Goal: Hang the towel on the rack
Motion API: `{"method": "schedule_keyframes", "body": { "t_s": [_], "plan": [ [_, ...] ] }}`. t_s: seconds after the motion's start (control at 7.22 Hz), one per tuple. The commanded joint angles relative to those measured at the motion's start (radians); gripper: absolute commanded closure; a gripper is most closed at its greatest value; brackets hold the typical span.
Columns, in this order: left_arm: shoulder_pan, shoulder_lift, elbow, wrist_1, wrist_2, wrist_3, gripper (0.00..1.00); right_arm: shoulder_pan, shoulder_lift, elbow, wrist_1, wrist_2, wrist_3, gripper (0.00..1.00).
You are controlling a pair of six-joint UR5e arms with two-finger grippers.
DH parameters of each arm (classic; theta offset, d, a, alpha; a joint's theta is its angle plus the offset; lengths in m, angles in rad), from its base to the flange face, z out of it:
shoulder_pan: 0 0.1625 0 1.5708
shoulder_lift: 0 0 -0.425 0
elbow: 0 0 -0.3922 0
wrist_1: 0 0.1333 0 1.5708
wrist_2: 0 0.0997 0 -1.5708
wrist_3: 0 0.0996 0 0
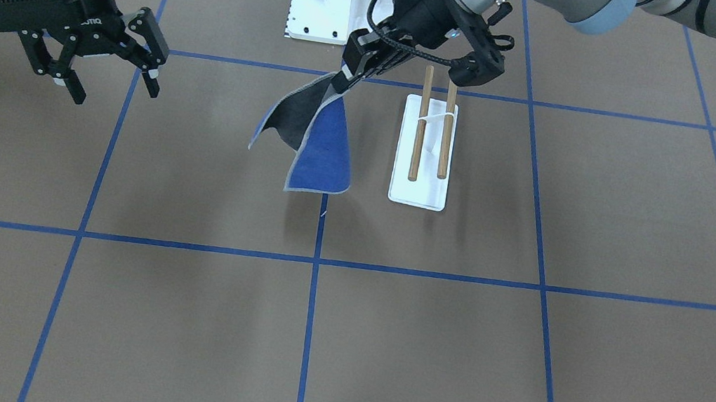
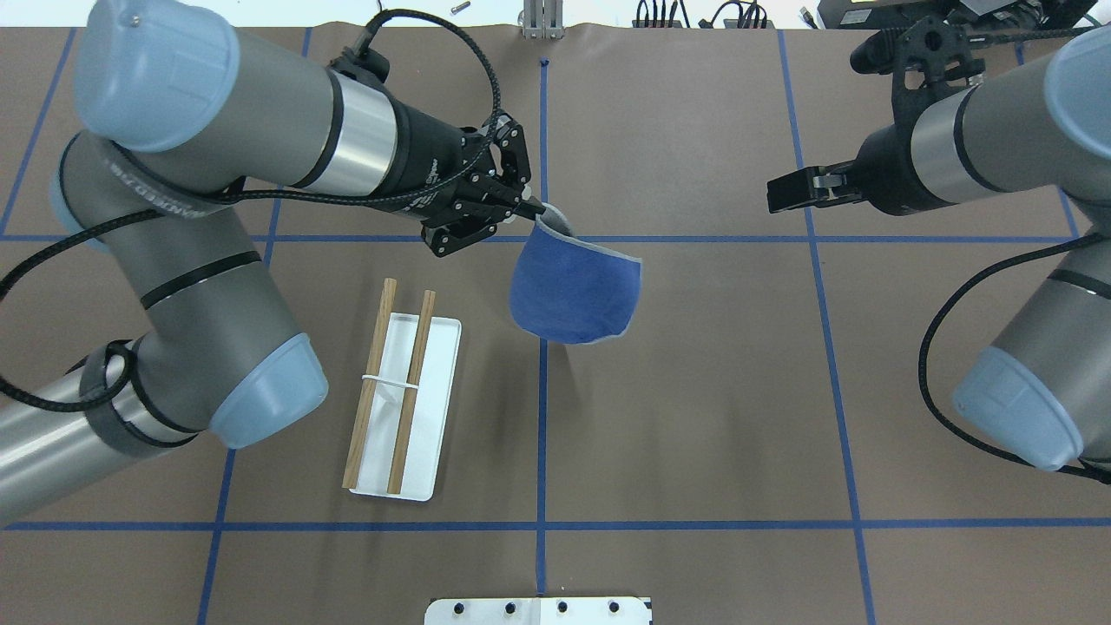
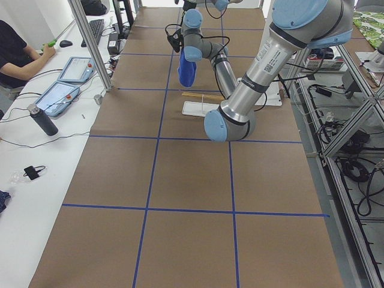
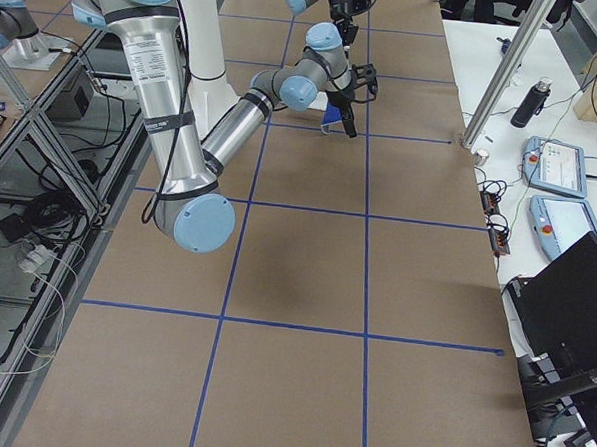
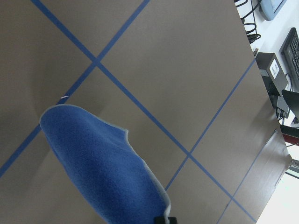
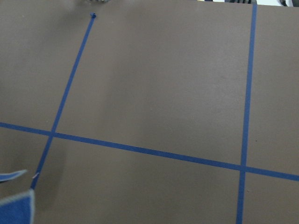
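The robot's left gripper will release the towel draped across both brown dowel rods [image 1: 428,123], above the white base of the rack.
My left gripper [image 2: 534,208] is shut on a top corner of the towel [image 2: 575,291], a royal-blue cloth with a light grey edge that hangs in the air above the table. In the front-facing view the gripper [image 1: 346,77] pinches the towel [image 1: 323,150] just left of the rack. The rack [image 2: 404,395] has a flat white base and two brown dowel rods [image 1: 420,125]; it stands apart from the towel with nothing on it. The towel also shows in the lower left part of the left wrist view [image 5: 103,168]. My right gripper [image 1: 108,75] is open and empty, held high far from the towel.
The white robot pedestal [image 2: 538,610] stands at the table's far edge. The brown table carries blue tape lines [image 2: 541,417]. An operator [image 3: 18,57] sits at a side desk with tablets and a bottle.
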Motion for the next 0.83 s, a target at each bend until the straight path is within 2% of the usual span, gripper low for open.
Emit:
{"method": "schedule_keyframes", "body": {
  "t_s": [0.0, 0.14, 0.42, 0.69],
  "plan": [
    [0.048, 0.101, -0.132, 0.0, -0.011, 0.012, 1.0, 0.072, 0.0, -0.076, -0.03, 0.1, -0.1, 0.0],
    [0.075, 0.126, -0.167, 0.002, -0.01, 0.012, 1.0, 0.11, 0.0, -0.098, -0.03, 0.152, -0.138, 0.0],
    [0.114, 0.181, -0.204, 0.005, -0.007, 0.012, 1.0, 0.14, 0.003, -0.118, -0.03, 0.188, -0.143, 0.0],
    [0.086, 0.271, -0.217, 0.003, -0.025, 0.075, 1.0, 0.146, 0.003, -0.129, -0.027, 0.191, -0.143, 0.0]
  ]
}}
